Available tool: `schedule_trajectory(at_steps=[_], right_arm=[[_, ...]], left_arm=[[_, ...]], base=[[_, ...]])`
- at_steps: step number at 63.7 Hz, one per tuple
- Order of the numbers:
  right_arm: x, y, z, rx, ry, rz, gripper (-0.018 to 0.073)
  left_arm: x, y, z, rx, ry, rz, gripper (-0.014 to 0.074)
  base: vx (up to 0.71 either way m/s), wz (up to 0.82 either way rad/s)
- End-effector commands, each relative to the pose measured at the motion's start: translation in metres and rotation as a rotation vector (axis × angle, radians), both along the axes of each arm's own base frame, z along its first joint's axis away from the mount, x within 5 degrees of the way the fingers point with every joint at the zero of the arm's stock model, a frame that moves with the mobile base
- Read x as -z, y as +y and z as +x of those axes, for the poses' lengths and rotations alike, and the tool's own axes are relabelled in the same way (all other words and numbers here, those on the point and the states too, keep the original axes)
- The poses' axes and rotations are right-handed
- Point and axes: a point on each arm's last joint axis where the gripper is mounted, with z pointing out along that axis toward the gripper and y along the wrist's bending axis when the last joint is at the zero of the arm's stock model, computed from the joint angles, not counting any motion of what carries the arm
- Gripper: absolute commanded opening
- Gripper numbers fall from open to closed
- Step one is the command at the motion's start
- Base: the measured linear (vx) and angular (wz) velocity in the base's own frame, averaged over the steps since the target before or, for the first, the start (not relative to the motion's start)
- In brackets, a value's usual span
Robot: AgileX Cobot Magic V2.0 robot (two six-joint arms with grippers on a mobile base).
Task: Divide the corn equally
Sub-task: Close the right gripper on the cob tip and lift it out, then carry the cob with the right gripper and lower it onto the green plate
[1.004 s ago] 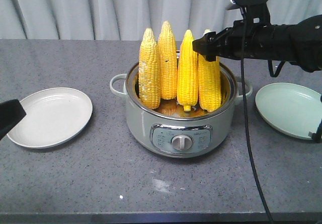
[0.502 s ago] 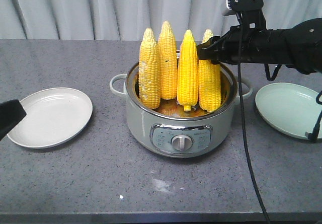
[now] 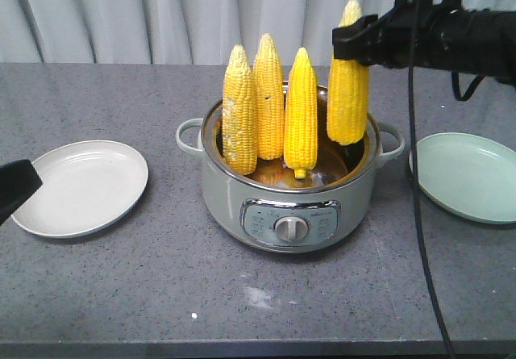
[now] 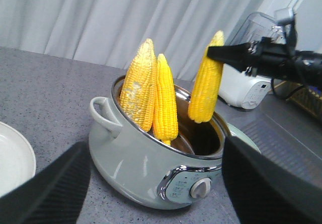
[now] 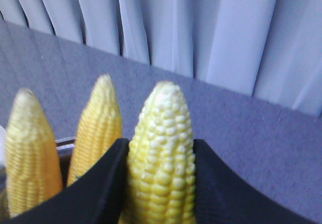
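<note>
The corn cob in my right gripper will be let go on the middle of the pale green plate [image 3: 471, 173] beside the pot.
Three cobs of corn [image 3: 269, 101] stand upright in a pale green electric pot [image 3: 290, 206] at the table's middle. A fourth corn cob [image 3: 348, 85] hangs upright above the pot's right side, its lower end level with the rim. My right gripper [image 3: 355, 43] is shut on its upper part. The right wrist view shows this cob [image 5: 163, 183] pinched between the black fingers [image 5: 105, 183]. My left gripper [image 4: 156, 183] is open, low at the table's left, facing the pot [image 4: 146, 168], nothing between its fingers. One of its fingers [image 3: 16, 188] shows at the left edge.
A white plate [image 3: 81, 185] lies left of the pot and a pale green plate [image 3: 468, 177] lies right of it. A black cable [image 3: 415, 181] hangs from the right arm to the right of the pot. A white appliance [image 4: 246, 88] stands behind. Curtains close the back.
My right gripper has risen and shifted slightly right with the rightmost cob, lifting it from deep in the pot to rim height. The left gripper and the other cobs have not moved.
</note>
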Motion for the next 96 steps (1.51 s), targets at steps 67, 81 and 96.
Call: schedule_trajectory(at_steps=[67,81,96], right_arm=[[-0.019,-0.176,-0.033,0.45,0.214,0.182,-0.0006],[0.047,-0.192,0.017,0.414,0.362,0.231,-0.0004],[0.059,-0.199,0.04,0.388,0.398,0.229,0.0014]], left_arm=[[-0.013,0.0,0.001,-0.009,-0.035,-0.047,0.0533],[-0.013,0.0,0.001,-0.009,-0.035,-0.046,0.0533],[-0.013,0.0,0.001,-0.009,-0.035,-0.046,0.0533]], base=[[0.0,0.0],[0.0,0.0],[0.0,0.0]])
